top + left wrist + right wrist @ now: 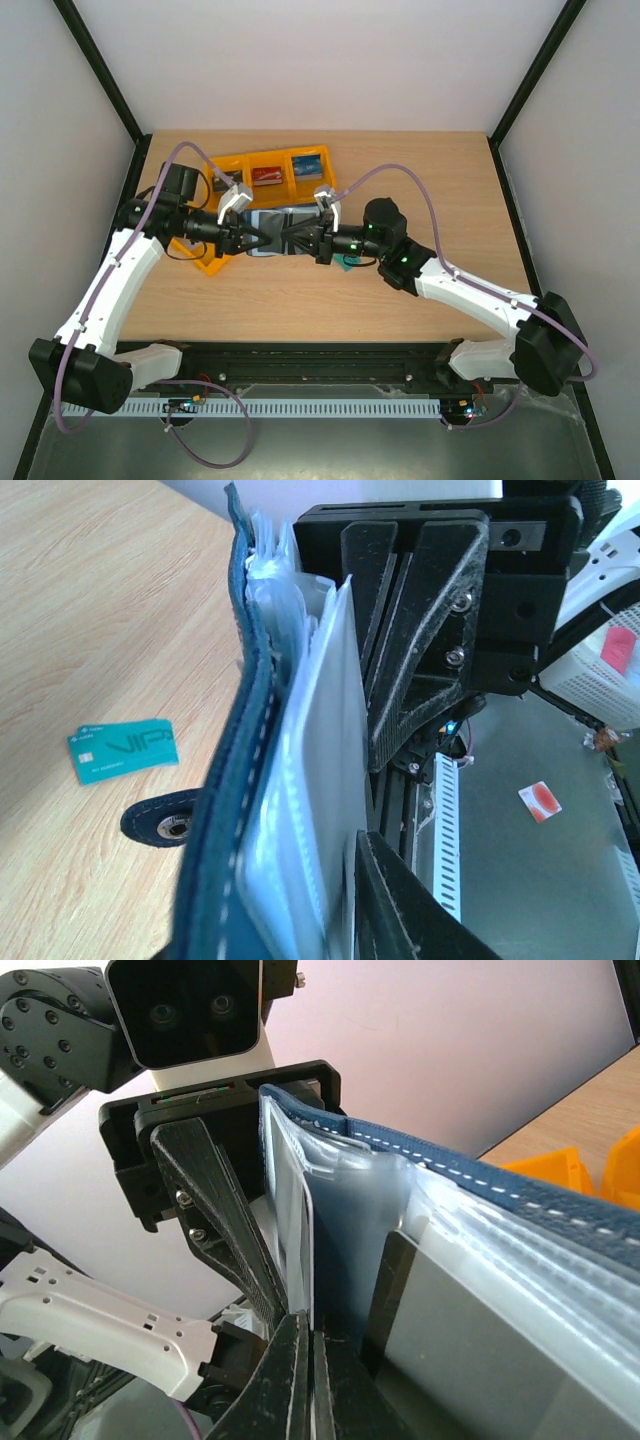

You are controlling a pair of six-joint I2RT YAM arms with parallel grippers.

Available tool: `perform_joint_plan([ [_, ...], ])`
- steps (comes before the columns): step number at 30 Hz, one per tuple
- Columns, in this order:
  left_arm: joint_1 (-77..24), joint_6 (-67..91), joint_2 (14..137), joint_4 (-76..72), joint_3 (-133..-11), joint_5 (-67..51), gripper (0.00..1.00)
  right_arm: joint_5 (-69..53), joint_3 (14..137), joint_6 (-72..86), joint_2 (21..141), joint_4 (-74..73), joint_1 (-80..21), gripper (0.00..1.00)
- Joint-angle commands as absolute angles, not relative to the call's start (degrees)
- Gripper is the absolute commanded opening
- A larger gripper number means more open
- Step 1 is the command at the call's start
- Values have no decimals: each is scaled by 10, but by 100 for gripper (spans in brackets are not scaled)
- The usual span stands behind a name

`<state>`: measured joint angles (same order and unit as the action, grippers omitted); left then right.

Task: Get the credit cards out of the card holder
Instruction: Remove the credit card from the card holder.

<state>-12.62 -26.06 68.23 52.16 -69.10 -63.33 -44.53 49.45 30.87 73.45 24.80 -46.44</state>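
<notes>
Next, my left gripper sets the card holder down on the wood before the orange bins (285, 268), beside the teal card. The card holder is now held between both grippers.
The card holder (272, 220) is gripped from both sides by the two grippers, left of the table's middle. In the left wrist view its navy cover (225, 780) and clear sleeves stand edge-on, with the clasp tab (165, 820) in the air above the wood. My right gripper (310, 1325) is shut on the edge of a black card in the holder. My left gripper (300, 860) straddles the holder. One finger (400, 900) lies against the pale card; the other is hidden behind the cover. A dark card's edge (393, 1290) shows in a sleeve.
Orange bins (235, 160) stand just behind the holder, with red and blue cards in their compartments. A lone teal card (122, 750) lies on the wood near the right arm (400, 255). The table's near edge and a cable tray run below.
</notes>
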Motion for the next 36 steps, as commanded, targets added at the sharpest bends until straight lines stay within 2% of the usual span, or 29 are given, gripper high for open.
perform_joint_plan([
  [1, -122, -283, 677, 534, -694, -695, 23, -439, 482, 299, 701, 264, -452, 2],
  [15, -109, -285, 681, 536, -692, -716, 17, -423, 471, 278, 668, 206, -427, 2],
  [17, -107, -286, 680, 535, -691, -716, 14, -424, 469, 277, 664, 201, -424, 2],
  [20, -106, -278, 681, 527, -688, -714, 4, -422, 470, 273, 658, 184, -422, 2],
  [22, -104, -256, 680, 508, -681, -708, 2, -410, 470, 265, 651, 164, -418, 2],
  [25, -98, -179, 675, 441, -652, -689, 2, -383, 465, 255, 625, 133, -409, 2],
  [27, -95, -74, 673, 364, -615, -670, 2, -360, 463, 250, 602, 108, -400, 2],
  [33, -97, 265, 698, 47, -429, -652, 2, -284, 472, 235, 547, 21, -383, 1],
  [36, -116, 289, 717, 0, -386, -625, 2, -276, 466, 235, 532, 17, -382, 1],
])
